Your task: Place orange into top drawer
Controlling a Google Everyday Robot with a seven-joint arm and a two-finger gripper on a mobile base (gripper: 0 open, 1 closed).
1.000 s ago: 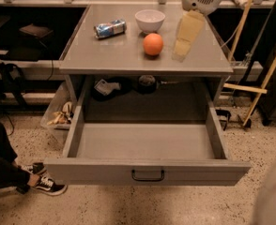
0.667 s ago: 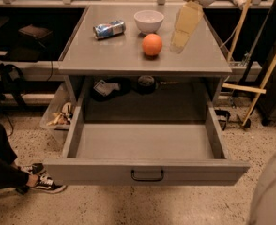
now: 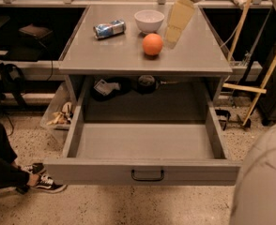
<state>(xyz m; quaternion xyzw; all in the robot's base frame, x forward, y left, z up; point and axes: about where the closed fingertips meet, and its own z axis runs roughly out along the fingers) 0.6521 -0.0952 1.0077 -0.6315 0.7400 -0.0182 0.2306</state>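
Observation:
Next, I move my gripper to the sides of the orange point(image 3: 154, 44) in front of the white bowl and close it there.
The orange point(image 3: 152, 44) rests on the grey cabinet top point(image 3: 114, 55), just in front of the white bowl. The top drawer point(image 3: 105, 170) is pulled wide open below, with its black handle point(image 3: 148, 176) centred on the front panel; its inside shows nothing in it. My gripper point(image 3: 172, 39) hangs over the cabinet top just to the right of the orange, pointing down and left, close to the fruit but apart from it. It holds nothing.
A white bowl point(image 3: 149, 21) and a blue-silver can point(image 3: 109, 29) lie at the back of the cabinet top. A person's leg and shoe point(image 3: 39, 183) are on the floor at the left. Wooden sticks point(image 3: 250, 86) lean at the right. Clutter lies behind the drawer.
My gripper has moved a little left and farther back over the top, closer to the orange. The orange, bowl, can and drawer have not moved.

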